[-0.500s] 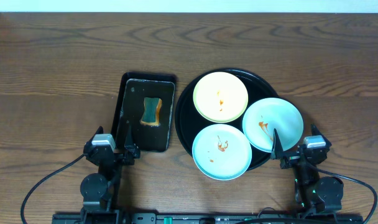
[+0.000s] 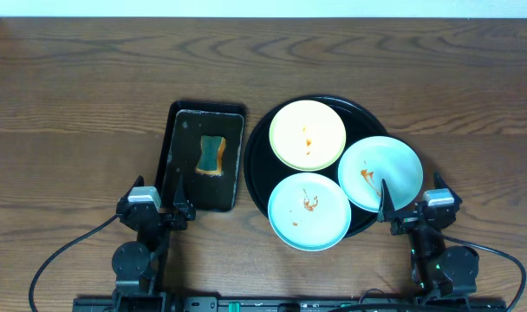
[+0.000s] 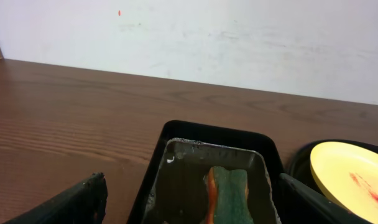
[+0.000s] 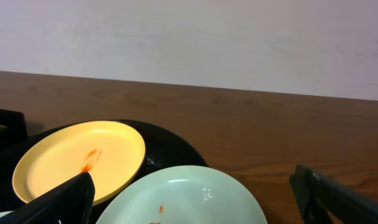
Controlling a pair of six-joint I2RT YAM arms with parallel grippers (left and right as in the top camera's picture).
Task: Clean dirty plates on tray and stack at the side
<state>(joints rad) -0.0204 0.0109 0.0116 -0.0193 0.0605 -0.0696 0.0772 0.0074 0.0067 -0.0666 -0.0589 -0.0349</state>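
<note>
I will close my right gripper on the rim (image 2: 349, 208) of the front blue-green plate, on the side that faces the other blue-green plate.
A round black tray (image 2: 262, 143) holds three small plates with orange-red smears. The pale yellow plate (image 2: 308, 134) lies at the back. One blue-green plate (image 2: 309, 211) lies at the front. The other blue-green plate (image 2: 380, 173) lies at the right, over the rim. My left gripper (image 2: 178, 211) is open and empty at the near end of the small rectangular tray; it also shows in the left wrist view (image 3: 189, 202). My right gripper (image 2: 390, 212) is open and empty at the near edge of the right plate (image 4: 195, 199). The yellow plate (image 4: 77, 160) shows beyond it.
A rectangular black tray (image 2: 170, 147) left of the round tray holds a green and orange sponge (image 2: 212, 154), also seen in the left wrist view (image 3: 229, 196). Brown wooden table (image 2: 73, 95) all around, with a white wall (image 3: 239, 43) behind.
</note>
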